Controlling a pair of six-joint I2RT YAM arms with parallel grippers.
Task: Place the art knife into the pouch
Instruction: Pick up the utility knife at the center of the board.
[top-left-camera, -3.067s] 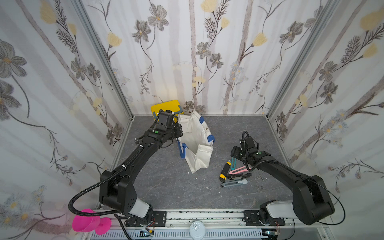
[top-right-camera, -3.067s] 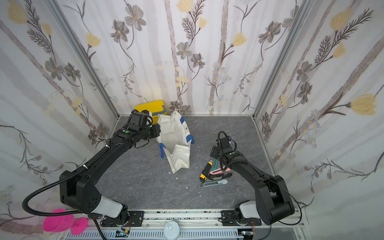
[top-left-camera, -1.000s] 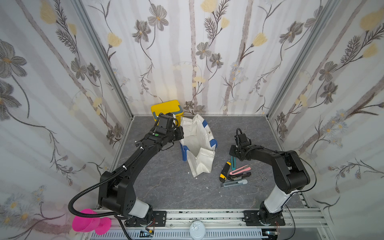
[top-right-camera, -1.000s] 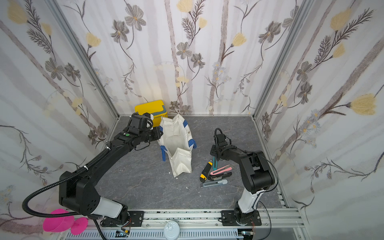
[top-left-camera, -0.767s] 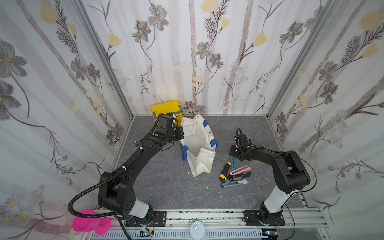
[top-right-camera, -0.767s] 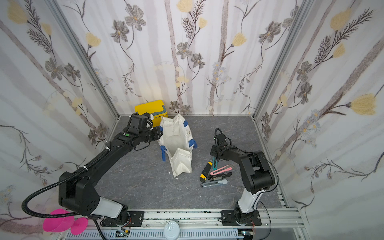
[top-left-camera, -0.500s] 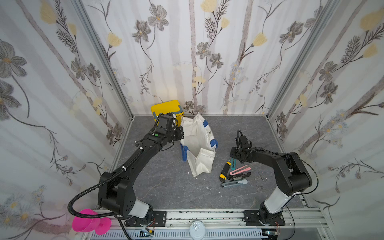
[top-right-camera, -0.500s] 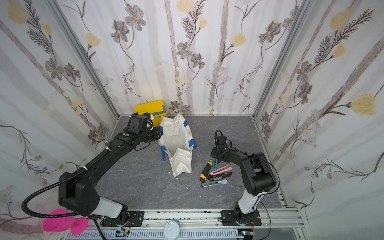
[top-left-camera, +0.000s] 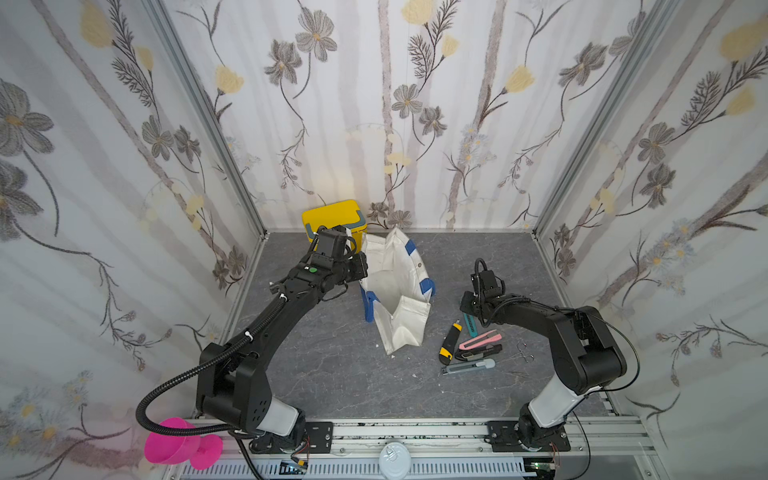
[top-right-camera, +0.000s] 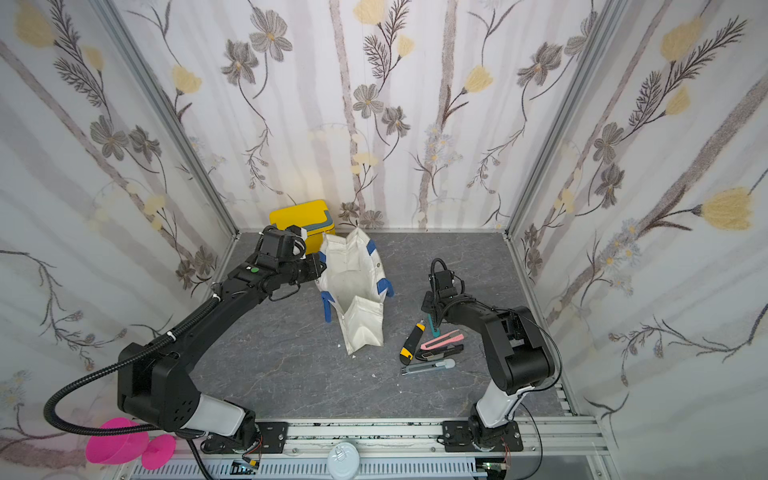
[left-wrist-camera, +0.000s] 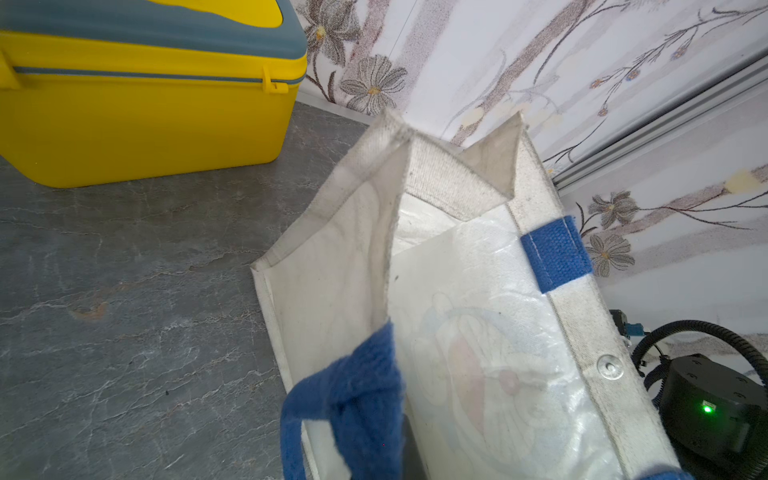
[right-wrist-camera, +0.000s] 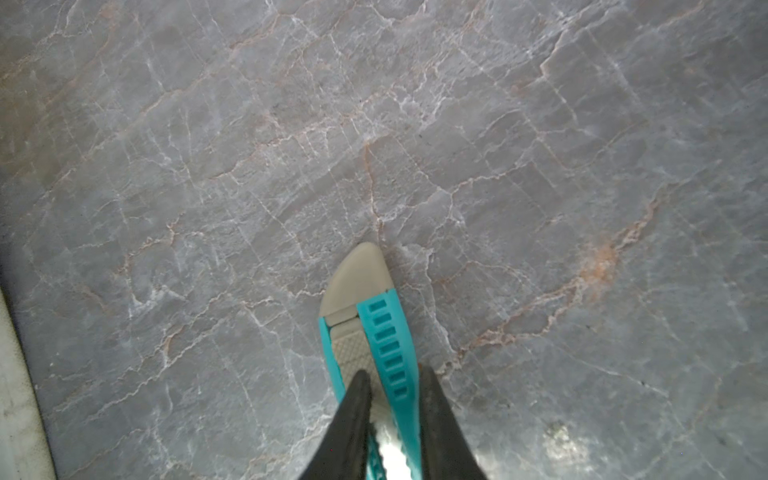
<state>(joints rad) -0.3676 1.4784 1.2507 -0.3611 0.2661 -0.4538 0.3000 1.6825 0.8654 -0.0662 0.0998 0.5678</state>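
The art knife's grey slider is under my right gripper's finger, so next my right gripper opens, lines up and closes around the art knife handle's full width (right-wrist-camera: 372, 339).
The pouch (top-left-camera: 395, 291) is a white canvas bag with blue straps, standing open at mid-table in both top views. My left gripper (top-left-camera: 360, 266) is shut on its near rim at a blue strap (left-wrist-camera: 361, 395), holding the mouth open; the strap hides the fingertips in the left wrist view. A teal art knife (right-wrist-camera: 374, 324) with a grey slider lies flat on the grey table, right of the pouch (top-right-camera: 353, 286). My right gripper (right-wrist-camera: 390, 378) is low over the knife (top-left-camera: 471, 322), one of its two black fingers over the grey slider and the other beside the handle.
Beside the teal knife lie a yellow-black cutter (top-left-camera: 450, 341), a pink one (top-left-camera: 480, 339), a black one (top-left-camera: 473, 352) and a grey one (top-left-camera: 467, 368), plus small forceps (top-left-camera: 524, 353). A yellow box (top-left-camera: 334, 216) stands behind the pouch by the back wall.
The right gripper's fingers have closed in on the teal knife. The left arm still holds the pouch in the same place.
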